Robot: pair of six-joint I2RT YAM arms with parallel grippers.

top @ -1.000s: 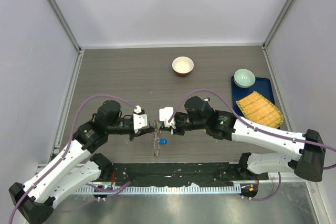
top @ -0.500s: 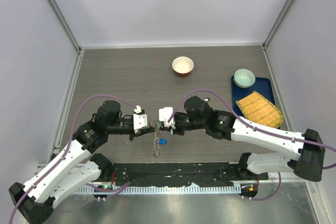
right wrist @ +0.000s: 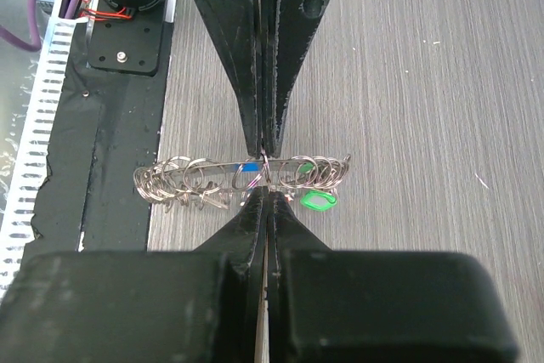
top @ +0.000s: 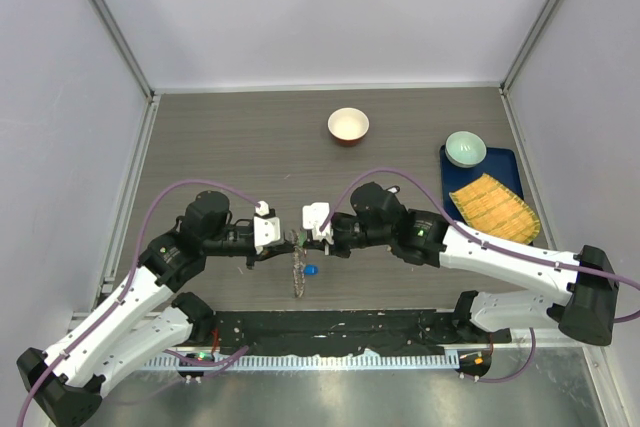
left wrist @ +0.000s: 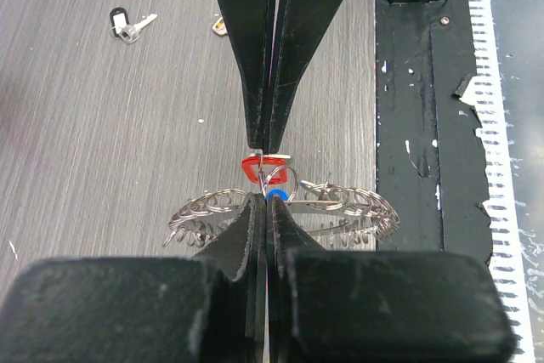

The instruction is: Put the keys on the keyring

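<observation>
Next, I put the red-headed key down on the bare table (top: 319,238) farther outward than where my right gripper's fingers are now, with my right gripper.
The keyring (left wrist: 340,210), a thin grey ring fringed with small silvery rings, hangs edge-on between my two grippers above the table; it also shows in the right wrist view (right wrist: 195,180) and the top view (top: 298,277). My left gripper (left wrist: 265,200) is shut on the keyring's rim. My right gripper (right wrist: 266,191) faces it tip to tip and is shut on a red-headed key (left wrist: 263,166) at the ring. A blue key head (top: 312,270) and a green one (right wrist: 319,201) hang from the ring. The grippers meet in the top view, left (top: 289,242) and right (top: 308,238).
A black-headed key (left wrist: 127,27) and another small key (left wrist: 219,28) lie on the table beyond the grippers. A red-and-cream bowl (top: 348,126) stands at the back. A blue tray (top: 505,162) at the right holds a pale green bowl (top: 465,148) and a yellow mat (top: 494,207).
</observation>
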